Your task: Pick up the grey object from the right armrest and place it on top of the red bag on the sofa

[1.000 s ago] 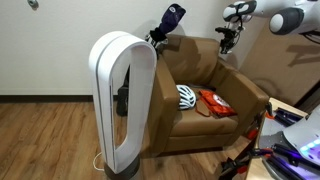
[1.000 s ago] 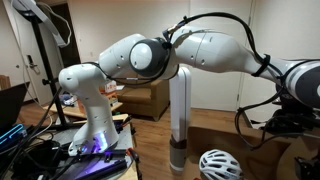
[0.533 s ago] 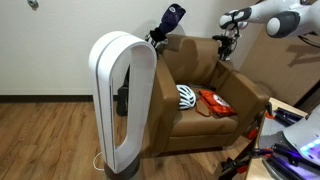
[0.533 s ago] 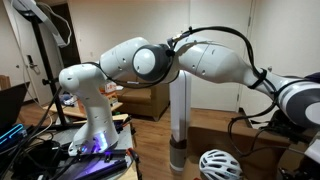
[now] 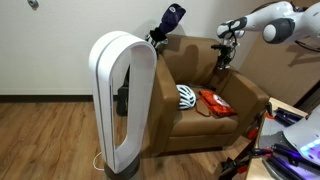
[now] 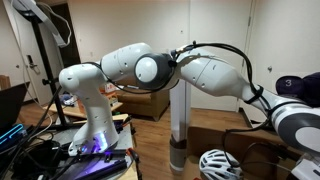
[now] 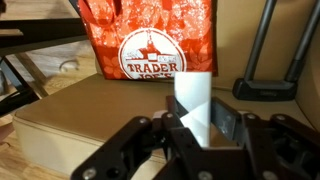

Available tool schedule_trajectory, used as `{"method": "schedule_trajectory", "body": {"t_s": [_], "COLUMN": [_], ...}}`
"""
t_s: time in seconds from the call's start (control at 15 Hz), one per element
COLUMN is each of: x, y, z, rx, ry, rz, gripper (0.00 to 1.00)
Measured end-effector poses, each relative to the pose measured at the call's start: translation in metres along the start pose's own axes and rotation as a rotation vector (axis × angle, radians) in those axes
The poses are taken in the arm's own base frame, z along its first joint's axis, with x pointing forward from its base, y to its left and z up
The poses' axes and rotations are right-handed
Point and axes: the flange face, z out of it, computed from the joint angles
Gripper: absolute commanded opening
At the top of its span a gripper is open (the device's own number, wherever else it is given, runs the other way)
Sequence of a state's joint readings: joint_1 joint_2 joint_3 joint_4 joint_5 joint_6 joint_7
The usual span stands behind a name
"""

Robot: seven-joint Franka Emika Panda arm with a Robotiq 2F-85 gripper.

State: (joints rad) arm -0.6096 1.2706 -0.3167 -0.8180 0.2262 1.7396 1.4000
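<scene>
The grey object will be released from my gripper on the white round logo of the red bag [image 5: 217, 98] [image 7: 156, 44].
In the wrist view my gripper [image 7: 197, 114] is shut on a pale grey block [image 7: 192, 90] that stands up between the two dark fingers. In an exterior view the gripper [image 5: 227, 50] hangs in the air above the back corner of the tan-brown leather armchair [image 5: 200, 62], near its right armrest [image 5: 249, 95]. The block is too small to make out there. The red bag [image 5: 215, 102] lies flat on the seat, below and in front of the gripper. In an exterior view the arm [image 6: 215, 75] reaches to the right and the gripper is hidden.
A white-and-black helmet [image 5: 187, 96] lies on the seat beside the red bag and also shows in an exterior view [image 6: 220, 165]. A tall white loop fan [image 5: 122, 100] stands in front of the chair. The red Trader Joe's bag [image 7: 150, 40] lies flat on the chair's seat [image 7: 90, 115].
The arm has swung left and down toward the chair, with the grey block still held. The bag and the helmet have not moved.
</scene>
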Motion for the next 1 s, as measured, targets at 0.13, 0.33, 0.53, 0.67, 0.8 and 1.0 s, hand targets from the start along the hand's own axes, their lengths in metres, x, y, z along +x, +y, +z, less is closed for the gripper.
{"method": "schedule_trajectory", "body": {"t_s": [0.13, 0.33, 0.53, 0.67, 0.8, 1.0], "x": [-0.002, -0.011, -0.019, -0.023, -0.025, -0.026], "y": [-0.001, -0.002, 0.002, 0.006, 0.008, 0.008], "z": [0.001, 0.024, 0.07, 0.099, 0.115, 0.116], "rx": [0.005, -0.006, -0.064, -0.104, -0.128, -0.128], "ry": [0.002, 0.01, 0.018, 0.02, 0.022, 0.023], "rz": [-0.002, -0.02, -0.044, -0.067, -0.08, -0.082], "gripper": [0.12, 0.12, 0.12, 0.37, 0.37, 0.12]}}
